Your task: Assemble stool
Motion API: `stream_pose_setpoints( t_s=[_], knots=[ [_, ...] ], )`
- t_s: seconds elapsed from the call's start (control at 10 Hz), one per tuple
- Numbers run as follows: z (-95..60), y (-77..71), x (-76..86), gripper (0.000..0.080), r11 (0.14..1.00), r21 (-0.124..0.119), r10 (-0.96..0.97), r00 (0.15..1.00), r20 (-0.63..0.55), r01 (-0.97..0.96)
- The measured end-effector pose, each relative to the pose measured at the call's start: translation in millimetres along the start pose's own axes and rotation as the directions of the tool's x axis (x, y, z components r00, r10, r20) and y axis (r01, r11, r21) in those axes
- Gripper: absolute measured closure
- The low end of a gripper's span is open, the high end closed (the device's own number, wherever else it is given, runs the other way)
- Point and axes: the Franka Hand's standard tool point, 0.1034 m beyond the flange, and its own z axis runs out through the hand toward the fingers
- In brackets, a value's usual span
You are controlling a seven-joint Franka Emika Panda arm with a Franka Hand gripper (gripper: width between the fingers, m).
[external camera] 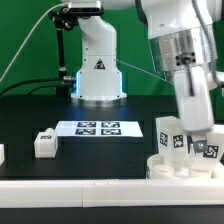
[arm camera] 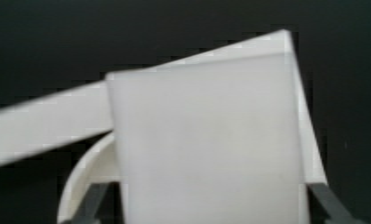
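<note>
Next, I open my gripper because the leg in it slants on the seat, then take the leg again from its tagged side point(external camera: 210, 152) and stand it upright before screwing it in.
The round white seat point(external camera: 172, 166) lies at the exterior view's lower right, against the border bar. Two tagged white legs stand on it, one point(external camera: 168, 134) toward the left and one point(external camera: 208, 150) at the right. My gripper point(external camera: 193, 136) comes down from above between them. In the wrist view the gripper point(arm camera: 208, 205) is shut on a plain white blocky leg point(arm camera: 208, 130) that fills the space between the dark fingers point(arm camera: 97, 203). The seat's curved rim point(arm camera: 86, 168) shows behind it. One loose tagged leg point(external camera: 44, 143) lies on the table at the exterior view's left.
The marker board point(external camera: 97, 128) lies flat mid-table. A long white border bar point(external camera: 80, 181) runs along the near edge and shows in the wrist view point(arm camera: 40, 115). The robot base point(external camera: 98, 70) stands behind. A white part point(external camera: 2, 152) sits at the far left edge.
</note>
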Motion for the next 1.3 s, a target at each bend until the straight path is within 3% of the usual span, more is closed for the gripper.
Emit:
stream_pose_setpoints(
  t_s=[0.1, 0.3, 0.4, 0.5, 0.6, 0.9, 1.2, 1.3],
  knots=[
    [0.3, 0.3, -0.7, 0.0462, 0.999, 0.012, 0.051, 0.999, 0.007, -0.051],
    [0.7, 0.5, -0.8, 0.0462, 0.999, 0.013, 0.05, 0.999, 0.007, -0.05],
    [0.1, 2.4, -2.5, 0.0355, 1.0, -0.001, -0.019, 1.0, 0.003, 0.019],
    [-7.4, 4.8, -11.1, 0.0225, 0.983, -0.036, -0.179, 0.984, 0.011, 0.179],
    [-17.3, 3.5, -19.1, 0.0174, 0.942, -0.043, -0.333, 0.942, 0.029, 0.334],
    [-29.2, 9.5, -34.2, 0.0151, 0.787, -0.055, -0.612, 0.789, 0.052, 0.615],
    [-27.5, 8.3, -30.0, 0.015, 0.622, -0.049, -0.779, 0.624, 0.058, 0.781],
    [-26.8, 7.3, -26.3, 0.015, 0.442, -0.057, -0.894, 0.445, 0.053, 0.895]
  ],
)
